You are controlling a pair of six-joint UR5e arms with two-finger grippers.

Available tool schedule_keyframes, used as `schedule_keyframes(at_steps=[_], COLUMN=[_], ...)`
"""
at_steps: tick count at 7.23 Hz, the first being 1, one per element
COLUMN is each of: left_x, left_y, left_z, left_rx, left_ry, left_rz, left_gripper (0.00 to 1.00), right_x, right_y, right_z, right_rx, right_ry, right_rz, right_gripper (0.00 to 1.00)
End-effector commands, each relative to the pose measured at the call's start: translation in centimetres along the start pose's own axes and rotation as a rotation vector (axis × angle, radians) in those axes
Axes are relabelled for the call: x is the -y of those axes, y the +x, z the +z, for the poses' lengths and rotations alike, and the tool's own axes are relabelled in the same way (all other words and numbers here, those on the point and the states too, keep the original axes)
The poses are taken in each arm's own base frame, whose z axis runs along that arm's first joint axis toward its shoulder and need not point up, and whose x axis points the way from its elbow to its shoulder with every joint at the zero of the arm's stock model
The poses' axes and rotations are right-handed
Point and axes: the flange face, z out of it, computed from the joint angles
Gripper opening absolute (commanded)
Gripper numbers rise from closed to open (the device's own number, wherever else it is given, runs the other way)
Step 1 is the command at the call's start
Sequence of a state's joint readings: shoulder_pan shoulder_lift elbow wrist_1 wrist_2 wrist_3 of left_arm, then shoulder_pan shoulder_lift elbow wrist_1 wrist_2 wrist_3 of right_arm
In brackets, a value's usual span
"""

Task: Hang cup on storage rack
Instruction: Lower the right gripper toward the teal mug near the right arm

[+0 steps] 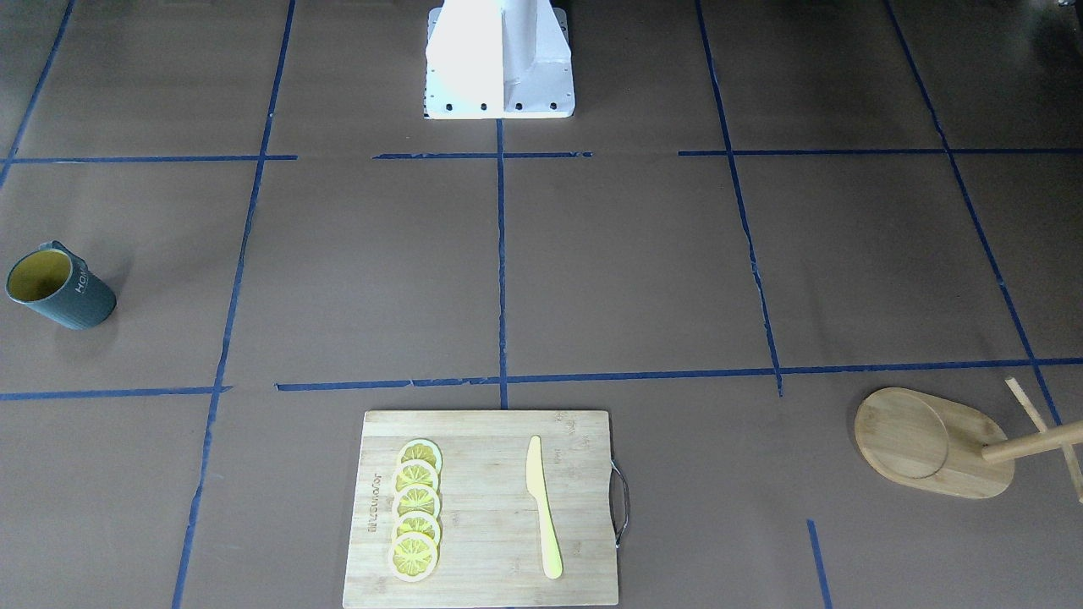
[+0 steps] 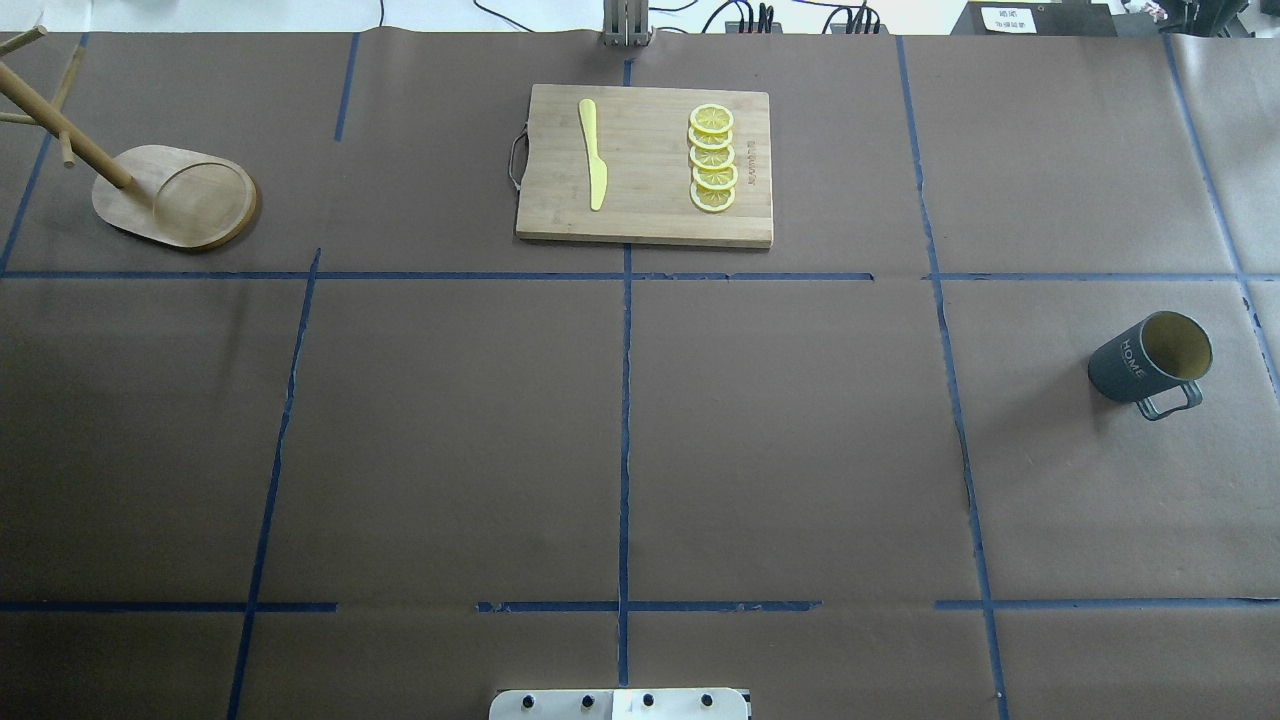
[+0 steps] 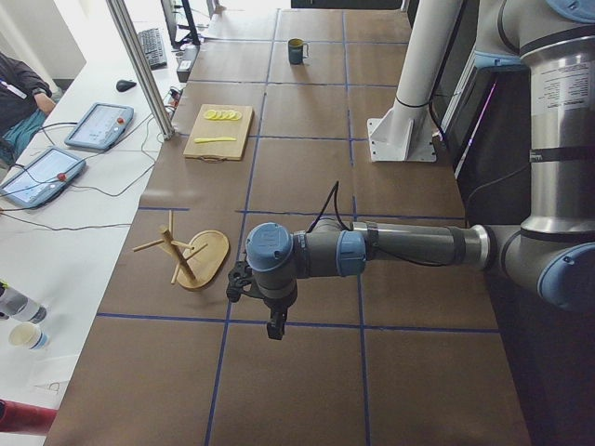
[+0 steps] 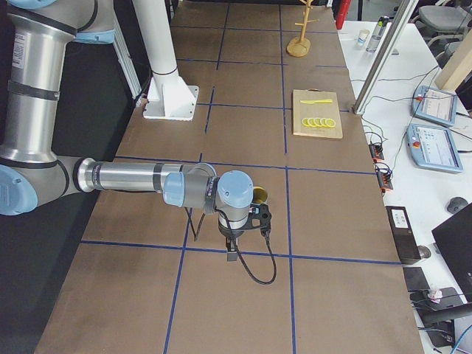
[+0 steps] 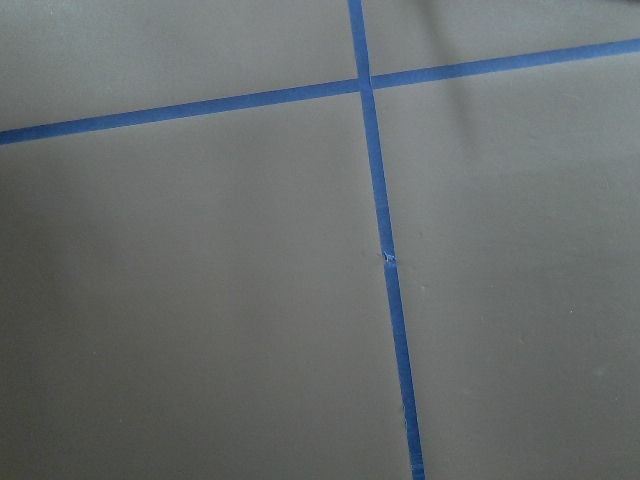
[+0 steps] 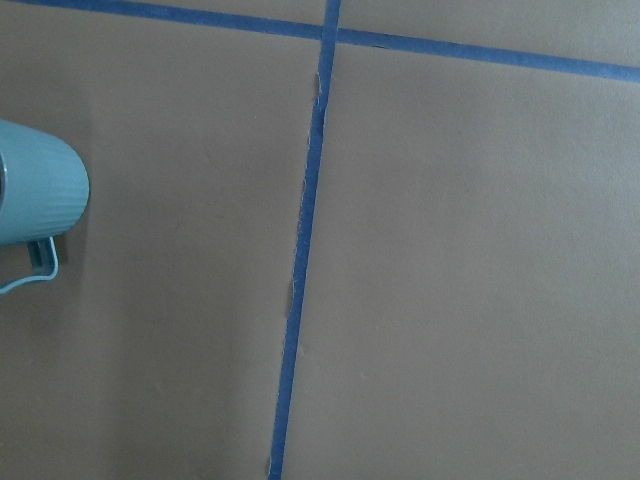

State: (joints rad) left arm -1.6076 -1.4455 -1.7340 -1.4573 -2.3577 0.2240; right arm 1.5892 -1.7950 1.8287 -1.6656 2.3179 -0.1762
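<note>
Next, I move my right gripper to the cup's rim (image 1: 19, 296) (image 6: 3, 178), opposite the cup's handle, and close it there with one finger inside the cup.
The cup (image 2: 1150, 358) is a dark teal-grey ribbed mug with a yellow inside. It stands upright at the table's right side, and shows in the front view (image 1: 59, 289) and at the left edge of the right wrist view (image 6: 35, 195). The storage rack (image 2: 175, 195) is a bamboo stand with an oval base, a post and pegs, standing at the far left corner (image 1: 931, 444). My left gripper (image 3: 275, 323) hangs over bare table near the rack (image 3: 191, 255). My right gripper (image 4: 231, 254) hangs over the table beside the cup (image 4: 259, 195). I cannot tell whether either is open or shut.
A bamboo cutting board (image 2: 645, 215) with a metal handle lies at the far middle, holding several lemon slices (image 2: 712, 158) and a yellow knife (image 2: 593, 155). The robot's white base (image 1: 499, 63) stands at the near edge. Blue tape lines cross the brown table cover.
</note>
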Motion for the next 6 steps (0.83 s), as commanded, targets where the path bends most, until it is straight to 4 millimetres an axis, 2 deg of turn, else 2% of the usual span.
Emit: schedule_keyframes(at_steps=[1, 2, 3, 4, 6], left_x=[0.4, 0.3, 0.3, 0.3, 0.2], left_y=[0.2, 0.2, 0.2, 0.2, 0.2], left_z=[-0.1, -0.1, -0.1, -0.1, 0.0], left_rx=[0.002, 0.002, 0.002, 0.002, 0.000], left_ry=[0.000, 0.000, 0.000, 0.000, -0.001], left_rz=[0.000, 0.000, 0.000, 0.000, -0.001], left_gripper=[1.00, 1.00, 1.00, 1.00, 1.00], right_x=[1.7, 3.2, 5.5, 7.9, 10.5], right_y=[-1.4, -3.0, -5.4, -8.4, -14.1], right_z=[-1.7, -0.8, -0.8, -0.9, 0.5], right_rx=[-0.019, -0.014, -0.001, 0.006, 0.032], right_ry=[0.114, 0.110, 0.116, 0.133, 0.151], right_rz=[-0.105, -0.151, -0.157, -0.229, -0.391], right_gripper=[1.00, 1.00, 1.00, 1.00, 1.00])
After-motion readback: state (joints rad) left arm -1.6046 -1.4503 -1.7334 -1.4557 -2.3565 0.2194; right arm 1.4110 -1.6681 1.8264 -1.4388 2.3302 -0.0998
